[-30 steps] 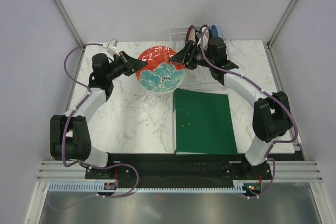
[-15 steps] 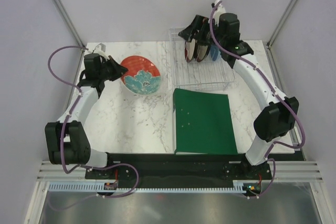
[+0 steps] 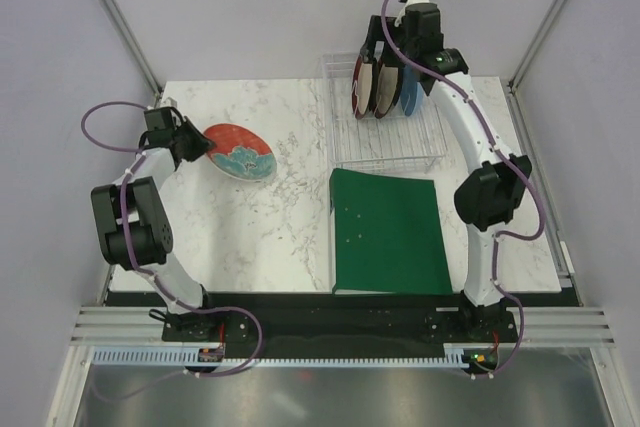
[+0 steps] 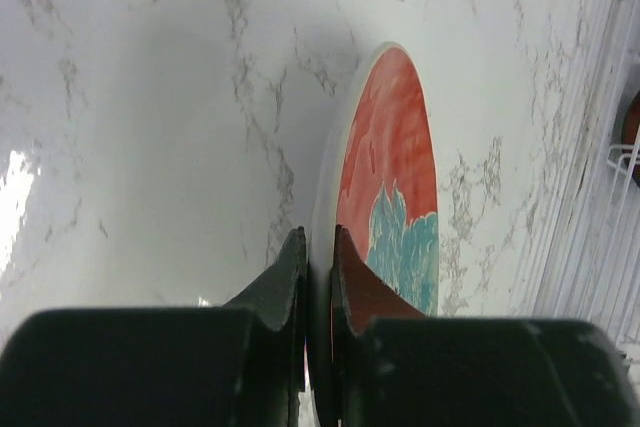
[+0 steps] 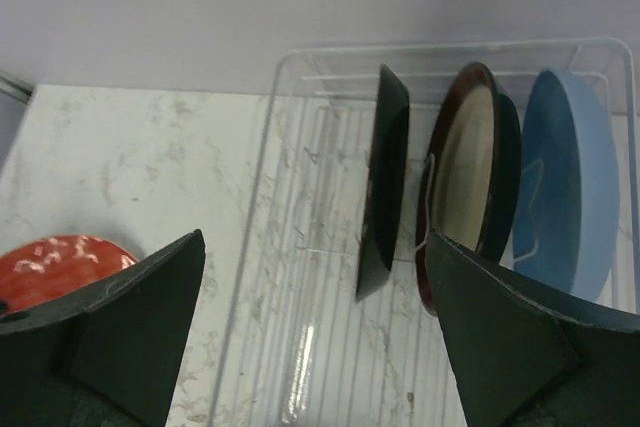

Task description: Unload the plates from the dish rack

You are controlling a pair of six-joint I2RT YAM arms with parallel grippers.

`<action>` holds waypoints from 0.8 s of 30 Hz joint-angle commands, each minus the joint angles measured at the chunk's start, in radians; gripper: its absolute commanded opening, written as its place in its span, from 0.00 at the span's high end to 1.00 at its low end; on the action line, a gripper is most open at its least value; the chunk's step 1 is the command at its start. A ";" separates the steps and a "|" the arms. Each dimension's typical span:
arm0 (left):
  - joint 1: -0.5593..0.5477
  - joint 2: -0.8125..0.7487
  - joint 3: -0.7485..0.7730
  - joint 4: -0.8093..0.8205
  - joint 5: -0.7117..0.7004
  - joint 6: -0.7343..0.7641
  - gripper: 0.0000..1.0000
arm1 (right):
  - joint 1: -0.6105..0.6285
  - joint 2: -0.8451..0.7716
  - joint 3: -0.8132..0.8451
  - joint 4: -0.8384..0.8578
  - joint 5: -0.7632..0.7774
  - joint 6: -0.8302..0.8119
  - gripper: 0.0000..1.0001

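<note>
The dark plate's top rim (image 3: 375, 81) (image 5: 385, 162), farthest from the light blue plate in the dish rack, is the next place my right gripper will go to and close on.
My left gripper (image 3: 193, 143) (image 4: 318, 267) is shut on the rim of the red plate with the teal flower (image 3: 240, 152) (image 4: 395, 177). It holds the plate tilted low over the left of the table. I cannot tell whether the plate touches the marble. The clear dish rack (image 3: 400, 142) (image 5: 420, 50) stands at the back right. Upright in it are a dark plate seen edge-on (image 5: 385, 177), a dark-red-rimmed cream plate (image 3: 383, 90) (image 5: 470, 172) and a light blue plate (image 3: 410, 92) (image 5: 565, 182). My right gripper (image 3: 385, 47) (image 5: 315, 327) hangs open above the rack, touching nothing.
A flat green folder (image 3: 390, 232) lies on the table in front of the rack. The white marble table (image 3: 260, 237) is walled by pale panels on the left, right and back. The red plate's edge (image 5: 60, 267) shows at the lower left of the right wrist view.
My left gripper has carried the red plate left and lower, toward the table's left side. My right gripper has let go of it, opened wide and swung back over the rack.
</note>
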 commanded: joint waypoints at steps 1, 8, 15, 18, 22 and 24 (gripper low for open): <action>0.021 0.082 0.131 0.162 0.035 -0.012 0.98 | -0.006 0.082 0.090 -0.115 0.120 -0.074 0.02; 0.022 0.205 0.198 0.165 0.036 -0.015 0.98 | 0.014 0.136 0.091 -0.102 0.209 -0.129 0.02; 0.022 0.355 0.304 0.115 0.018 -0.015 0.97 | 0.068 0.190 0.134 -0.101 0.291 -0.176 0.02; 0.024 0.388 0.318 0.090 -0.004 -0.015 0.97 | 0.100 0.220 0.149 -0.100 0.375 -0.207 0.02; 0.024 0.412 0.322 0.090 -0.027 -0.009 0.84 | 0.128 0.253 0.154 -0.074 0.469 -0.236 0.02; 0.024 0.420 0.326 0.090 -0.031 -0.001 0.78 | 0.146 0.268 0.151 -0.039 0.551 -0.261 0.02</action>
